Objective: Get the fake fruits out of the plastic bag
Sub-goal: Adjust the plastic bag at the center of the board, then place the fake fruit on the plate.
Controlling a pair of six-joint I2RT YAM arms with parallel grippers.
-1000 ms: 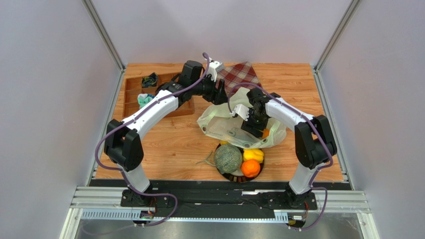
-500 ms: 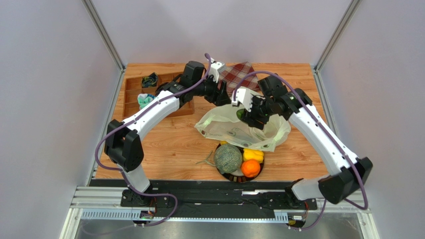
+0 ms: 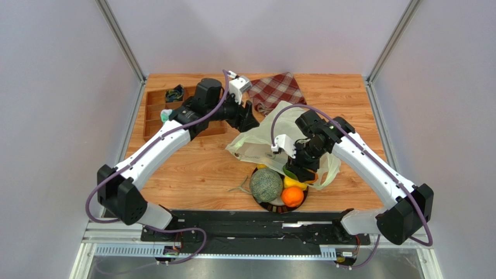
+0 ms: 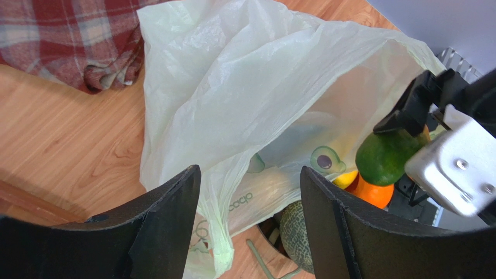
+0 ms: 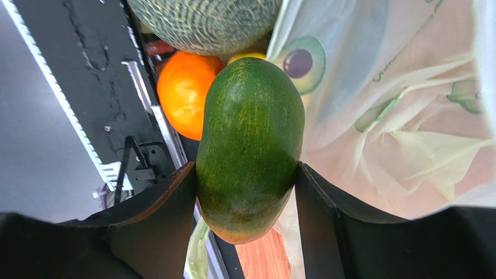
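Observation:
My right gripper sets the mango down next, between the small yellow piece and the yellow pepper-like piece [image 3: 282, 167], beside the netted melon.
The plastic bag [image 3: 265, 139] lies crumpled mid-table, its near edge over the plate. My right gripper [image 3: 297, 170] is shut on the green-orange mango [image 5: 250, 145] and holds it above the plate's far side, outside the bag [image 5: 396, 116]. On the plate sit the netted melon [image 3: 266, 185], the orange [image 3: 292, 196] and the yellow pepper-like piece [image 3: 297, 181]. A small yellow piece [image 3: 260, 167] peeks out at the bag's edge. My left gripper [image 3: 247, 119] is open at the bag's far left corner. The bag [image 4: 218, 192] lies below its empty fingers.
The dark-rimmed plate [image 3: 273, 204] stands at the table's near edge. A red plaid cloth [image 3: 279, 90] lies behind the bag. A wooden compartment tray [image 3: 174, 110] with small items is at the far left. A thin green stem [image 3: 240, 187] lies left of the plate.
My right gripper has come out of the bag with the mango and moved toward the near side, over the plate. My left arm has shifted a little left and the bag has sagged.

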